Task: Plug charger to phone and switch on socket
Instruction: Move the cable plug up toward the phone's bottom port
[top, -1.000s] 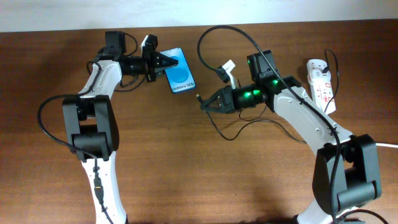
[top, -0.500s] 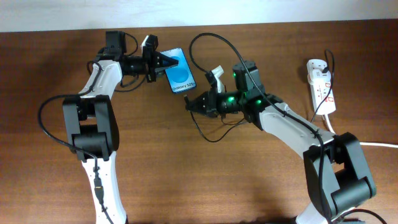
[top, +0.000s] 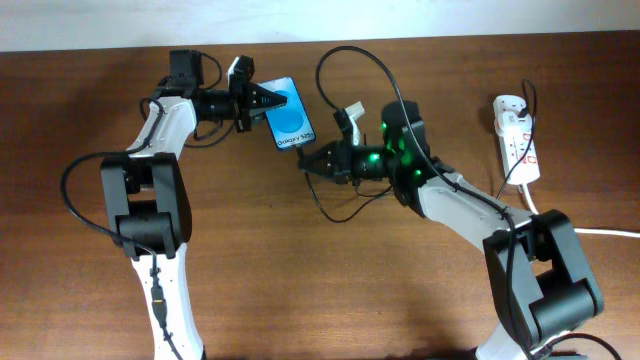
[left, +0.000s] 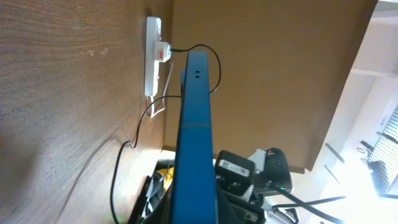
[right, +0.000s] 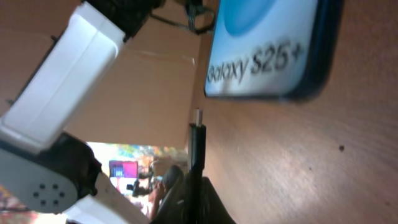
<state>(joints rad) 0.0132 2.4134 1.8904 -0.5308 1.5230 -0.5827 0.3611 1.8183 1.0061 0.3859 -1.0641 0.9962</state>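
I need to let go of the phone with my left gripper on the table (top: 295, 161) only after the cable is plugged into its bottom end.
The phone (top: 291, 122), blue screen up with "Galaxy" text, is held above the table's back centre. My left gripper (top: 270, 99) is shut on its upper left edge; in the left wrist view the phone (left: 194, 143) shows edge-on between the jaws. My right gripper (top: 310, 162) is shut on the charger plug (right: 197, 134), whose metal tip points at the phone's bottom edge (right: 267, 56) with a small gap. The thin black charger cable (top: 345, 62) loops up and behind the right arm. The white socket strip (top: 517, 138) lies at the far right, and shows in the left wrist view (left: 152, 56).
The socket's thick white cord (top: 610, 232) runs off the right edge. A loop of charger cable (top: 340, 212) lies on the table below the right gripper. The left arm's own black cable (top: 80, 200) curves at the left.
My right gripper carried the plug left from mid-table to just below the phone's bottom edge. The cable loop shifted with it. The left gripper and phone stayed still.
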